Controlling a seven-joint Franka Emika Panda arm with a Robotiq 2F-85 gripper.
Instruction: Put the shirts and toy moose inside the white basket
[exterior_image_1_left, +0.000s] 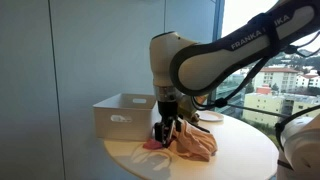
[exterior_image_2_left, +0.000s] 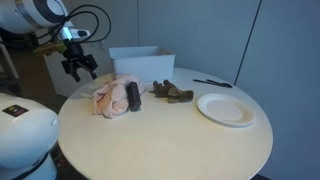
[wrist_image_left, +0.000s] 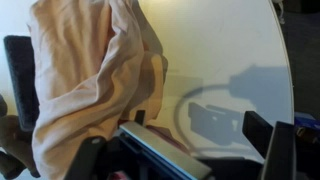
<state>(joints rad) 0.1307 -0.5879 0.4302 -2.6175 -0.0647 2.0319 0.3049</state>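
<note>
I should close my gripper on the end of the pink shirt (exterior_image_1_left: 177, 142) (wrist_image_left: 76, 152) next to the small pink item, on the side toward the white basket.
A pink shirt (exterior_image_2_left: 110, 98) lies crumpled on the round table in both exterior views (exterior_image_1_left: 196, 142). It fills the left of the wrist view (wrist_image_left: 90, 80). A dark rectangular block (exterior_image_2_left: 133, 96) lies against it. The brown toy moose (exterior_image_2_left: 172, 93) lies to its right. The white basket (exterior_image_2_left: 140, 62) stands at the back of the table (exterior_image_1_left: 122, 115). My gripper (exterior_image_2_left: 78, 66) is open and empty. It hangs just above the table beside the pink shirt (exterior_image_1_left: 165, 128), fingers spread in the wrist view (wrist_image_left: 185, 135).
A white plate (exterior_image_2_left: 227, 108) sits on the table (exterior_image_2_left: 160, 140) beside the moose, and a pair of black tongs (exterior_image_2_left: 212, 83) lies behind it. A small pink item (exterior_image_1_left: 150, 145) lies near the table's edge below the gripper. Windows and a wall surround the table.
</note>
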